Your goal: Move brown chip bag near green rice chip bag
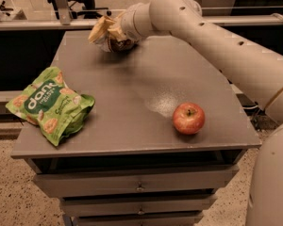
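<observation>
My gripper should put the brown chip bag down on the grey table [95,72] just behind the green rice chip bag.
The brown chip bag [103,32], dark brown with tan edges, hangs crumpled just above the far part of the grey table [132,102]. My gripper [117,36] is at the end of the white arm that reaches in from the right, and it is shut on the bag. The bag covers most of the gripper. The green rice chip bag [51,103] lies flat at the table's front left, partly over the left edge, well away from the brown bag.
A red apple [188,118] sits at the table's front right. Drawers [139,186] are below the tabletop. A metal rail and chair legs stand behind the table. My arm spans the table's right side.
</observation>
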